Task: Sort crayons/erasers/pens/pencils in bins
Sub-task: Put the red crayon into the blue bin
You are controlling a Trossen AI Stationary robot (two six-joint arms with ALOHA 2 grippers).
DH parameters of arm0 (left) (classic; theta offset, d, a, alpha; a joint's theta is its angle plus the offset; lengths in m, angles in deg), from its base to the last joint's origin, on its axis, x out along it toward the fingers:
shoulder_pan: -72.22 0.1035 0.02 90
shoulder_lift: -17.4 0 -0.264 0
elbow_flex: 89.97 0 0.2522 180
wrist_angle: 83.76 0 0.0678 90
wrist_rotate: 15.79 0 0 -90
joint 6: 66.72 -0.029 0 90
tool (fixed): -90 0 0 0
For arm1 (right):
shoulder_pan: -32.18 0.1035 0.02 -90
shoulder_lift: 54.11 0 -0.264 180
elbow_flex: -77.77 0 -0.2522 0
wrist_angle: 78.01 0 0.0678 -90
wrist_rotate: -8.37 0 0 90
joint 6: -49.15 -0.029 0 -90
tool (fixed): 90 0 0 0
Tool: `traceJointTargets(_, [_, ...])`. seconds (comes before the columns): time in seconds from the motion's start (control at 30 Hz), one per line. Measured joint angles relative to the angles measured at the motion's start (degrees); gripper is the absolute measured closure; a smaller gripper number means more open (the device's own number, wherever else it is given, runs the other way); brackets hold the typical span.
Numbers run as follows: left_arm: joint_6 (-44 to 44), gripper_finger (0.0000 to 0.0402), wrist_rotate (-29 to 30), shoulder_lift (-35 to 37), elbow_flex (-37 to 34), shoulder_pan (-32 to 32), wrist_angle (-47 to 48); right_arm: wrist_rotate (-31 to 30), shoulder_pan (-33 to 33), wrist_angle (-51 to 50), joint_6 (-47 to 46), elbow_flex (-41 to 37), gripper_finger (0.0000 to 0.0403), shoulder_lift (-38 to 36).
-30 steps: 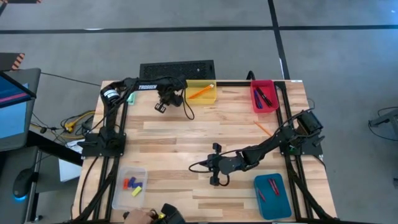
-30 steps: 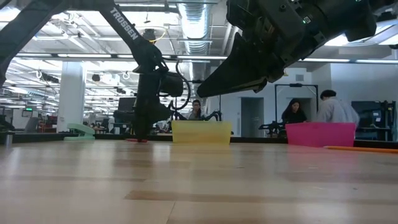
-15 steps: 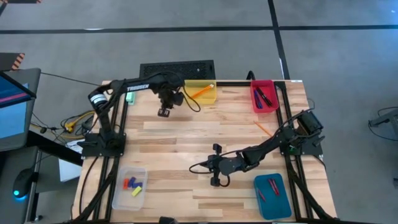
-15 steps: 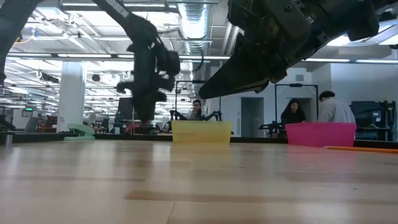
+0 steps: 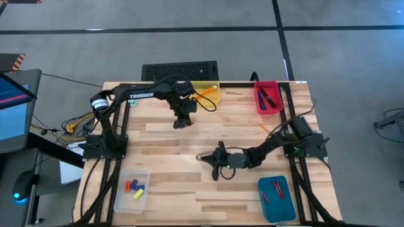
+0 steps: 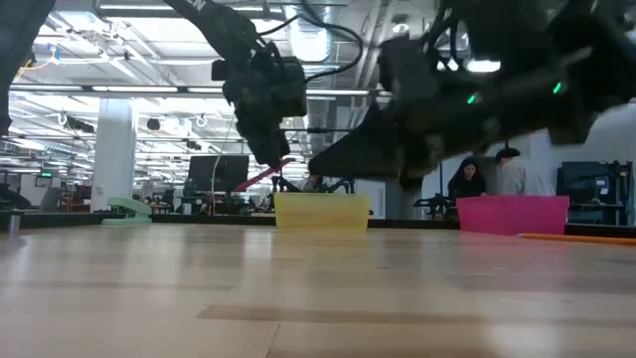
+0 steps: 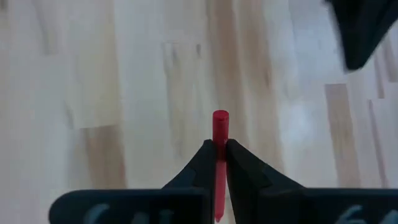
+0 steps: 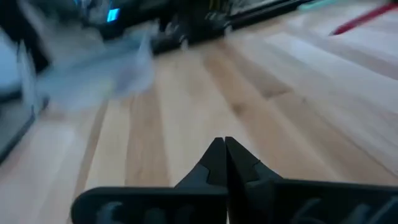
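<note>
Next, my left gripper lets go of the red crayon into my right gripper's fingers, over the bare wood between both grippers (image 5: 201, 132).
My left gripper (image 5: 179, 123) hangs above the far-middle table, shut on a short red crayon (image 7: 220, 127). In the low view that crayon (image 6: 266, 175) slants below the gripper (image 6: 266, 159), clear of the wood. My right gripper (image 5: 209, 157) hovers over mid-table, shut and empty (image 8: 224, 147). The yellow bin (image 5: 206, 93) holds an orange pencil, the red bin (image 5: 268, 98) dark pens, the teal bin (image 5: 276, 198) red crayons, the clear bin (image 5: 131, 189) small erasers. One orange pencil (image 5: 266, 130) lies flat on the table. My left gripper pinches the red crayon between its two fingers (image 7: 205, 158), near one end of the stick. One end (image 7: 220, 117) sticks out past the fingertips, the rest runs back between them. The crayon is lifted clear of the table and tilted.
A pale-green stapler (image 6: 126, 208) sits near the far-left corner. A black keyboard (image 5: 180, 69) lies beyond the far edge. People stand in the room behind the red bin (image 6: 512, 213). Bare wood spreads across the table's left and near-middle parts.
My left gripper rose from the table near the far-left with the crayon in its fingers, then carried it toward the right and nearer the middle, tipping as it went. My right gripper drifted slightly toward the far edge, staying shut.
</note>
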Motion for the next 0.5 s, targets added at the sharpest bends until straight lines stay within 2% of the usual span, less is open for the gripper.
traceJointTargets(0.07, [1.40, 0.0393, -0.26, 0.00, 0.00, -1.28, -0.25, -0.07, -2.01, 5.89, -3.28, 0.20, 0.0399, 3.09])
traceJointTargets(0.2, [4.02, 0.0393, -0.28, 0.00, 0.00, -3.35, -0.95, -0.16, -5.87, 11.62, -10.19, 0.61, 0.0381, 6.45])
traceJointTargets(0.33, [7.41, 0.0393, -0.30, 0.00, 0.02, -4.77, -1.78, -0.38, -8.46, 12.64, -11.84, 0.73, 0.0335, 6.53])
traceJointTargets(0.5, [13.81, 0.0393, -1.10, 0.00, 0.02, -5.64, -4.16, -1.60, -9.92, 15.16, -8.68, 1.56, 0.0271, 6.11])
